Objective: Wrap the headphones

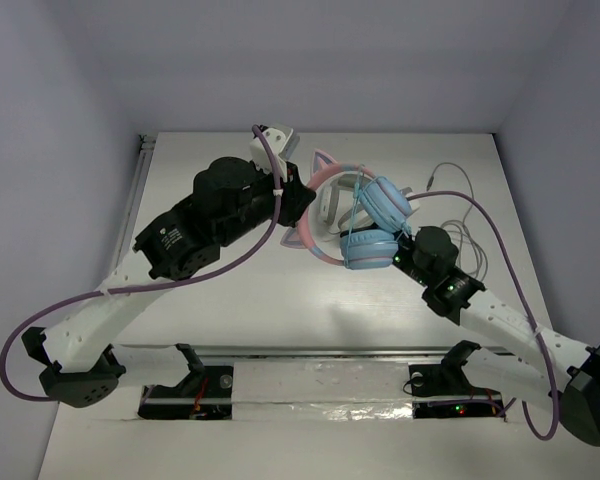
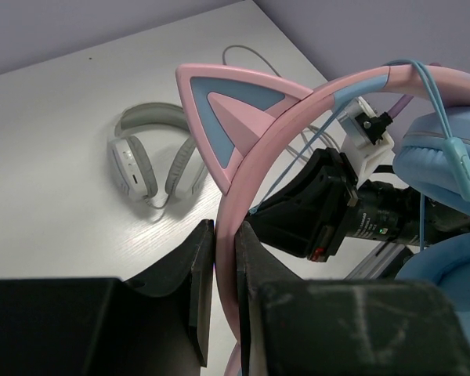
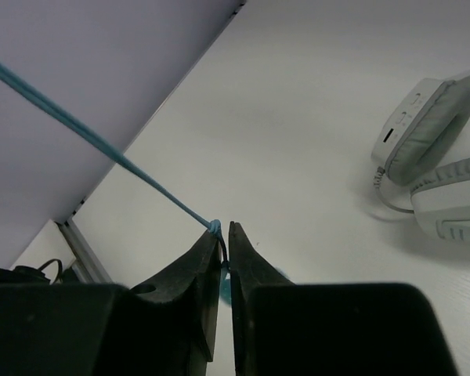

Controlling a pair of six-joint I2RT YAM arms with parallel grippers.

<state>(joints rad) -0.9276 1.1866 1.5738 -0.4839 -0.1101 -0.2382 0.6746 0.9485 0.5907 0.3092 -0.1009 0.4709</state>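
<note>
My left gripper is going to release the pink headphones on the table (image 1: 267, 202) (image 2: 43, 197) between the white-and-grey headphones and the rail.
The headphones (image 1: 365, 225) hang above the table's middle, pink headband (image 2: 247, 168) with a cat ear (image 2: 227, 117) and two light-blue ear cups (image 1: 372, 248) stacked together. My left gripper (image 1: 298, 212) is shut on the pink headband, which runs straight between its fingertips (image 2: 225, 231). The thin light-blue cable (image 2: 440, 94) crosses over the headband and cups. My right gripper (image 1: 400, 255) sits just right of the lower cup, shut on the cable's end (image 3: 219, 231). From there the cable (image 3: 102, 145) stretches taut up and to the left.
White-and-grey headphones (image 2: 153, 160) lie on the table behind the held pair, also seen in the right wrist view (image 3: 439, 157). Their grey cable (image 1: 450, 190) loops toward the back right. A rail (image 1: 135, 190) runs along the table's left edge.
</note>
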